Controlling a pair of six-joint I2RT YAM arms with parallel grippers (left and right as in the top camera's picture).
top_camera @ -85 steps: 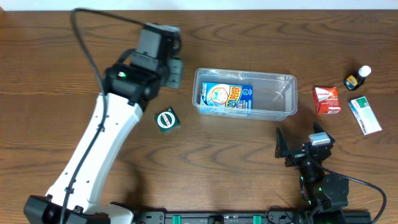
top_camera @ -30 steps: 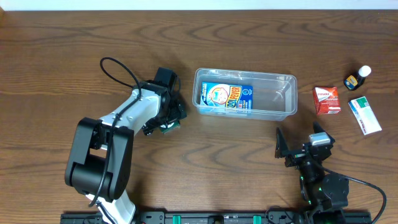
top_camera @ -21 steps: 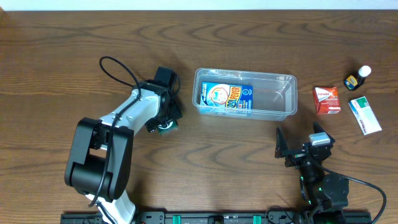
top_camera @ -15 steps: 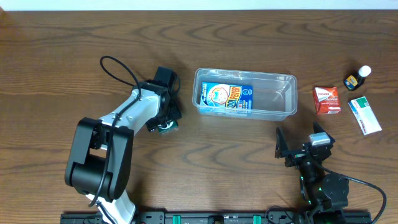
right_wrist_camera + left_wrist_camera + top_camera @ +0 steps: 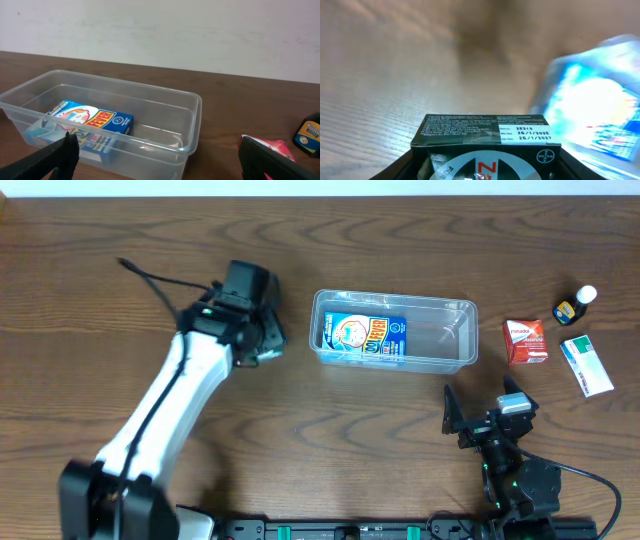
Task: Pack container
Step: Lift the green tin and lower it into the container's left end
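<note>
Next, my left gripper lets go of the dark green box on the blue box's cartoon face [image 5: 347,333] [image 5: 585,103], there inside the container.
The container [image 5: 440,305] is a clear plastic tub at the table's middle; it also shows in the right wrist view [image 5: 150,92]. A blue box [image 5: 365,337] lies in its left half. My left gripper [image 5: 258,342] hangs just left of the container, raised off the table, shut on a small dark green box [image 5: 485,145] with a white round label. In the overhead view that box is mostly hidden under the gripper. My right gripper [image 5: 482,420] is open and empty, near the table's front, in front of the container's right end.
A red box [image 5: 526,341], a white and green box [image 5: 587,366] and a small bottle with a white cap [image 5: 575,305] lie to the right of the container. The red box [image 5: 272,147] sits close to my right gripper's right finger.
My left gripper came down on the dark green box on the table, shut on it, and has lifted it up and back beside the container's left end. The right arm has not moved.
</note>
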